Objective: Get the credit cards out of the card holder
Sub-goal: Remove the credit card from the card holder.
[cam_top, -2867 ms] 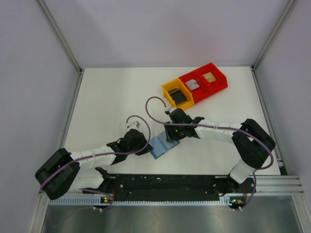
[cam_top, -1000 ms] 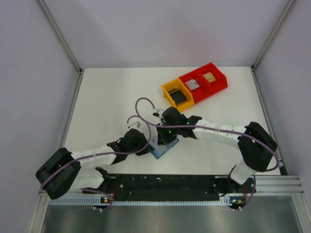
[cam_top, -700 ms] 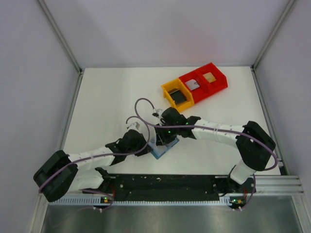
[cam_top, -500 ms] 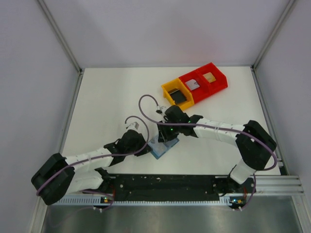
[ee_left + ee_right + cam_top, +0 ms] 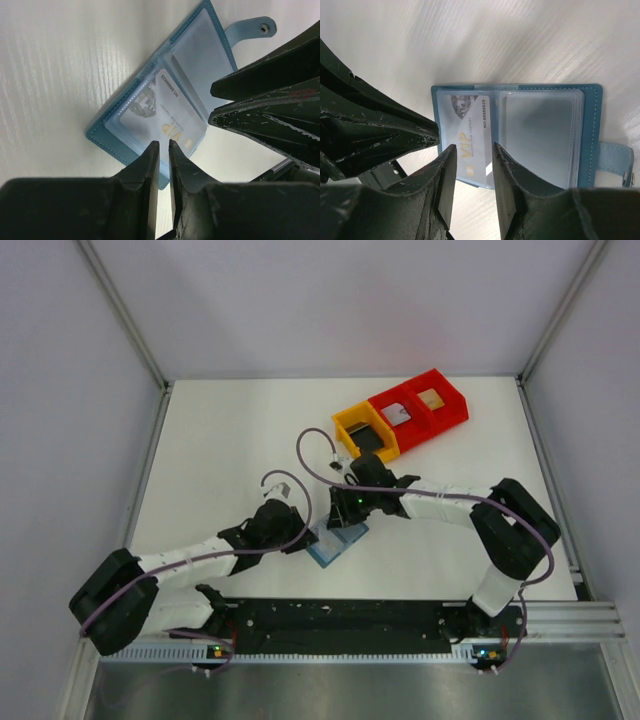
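The VIP card is lying flat against the card holder's fold, so next my right gripper moves lower and pinches the card's edge (image 5: 490,127) there before pulling it out.
The teal-blue card holder (image 5: 333,546) lies open on the table between my two grippers. In the left wrist view the holder (image 5: 107,135) shows clear sleeves and a pale card marked VIP (image 5: 172,120) in one sleeve, with the tab (image 5: 250,27) at the far end. The holder (image 5: 592,130) and the card (image 5: 467,132) also show in the right wrist view. My left gripper (image 5: 303,539) (image 5: 163,145) is shut, its tips at the holder's near edge. My right gripper (image 5: 346,519) (image 5: 473,148) is open and empty, just above the VIP card.
A yellow bin (image 5: 347,427) and two red bins (image 5: 413,423) stand in a row at the back right. They hold a dark card (image 5: 368,441), a grey-white card (image 5: 398,414) and a tan card (image 5: 432,398). The two grippers' fingers are close together.
The right gripper moved left over the holder, then drew back to the right. The holder now lies open with its pale inside showing. The left gripper stayed at its left edge.
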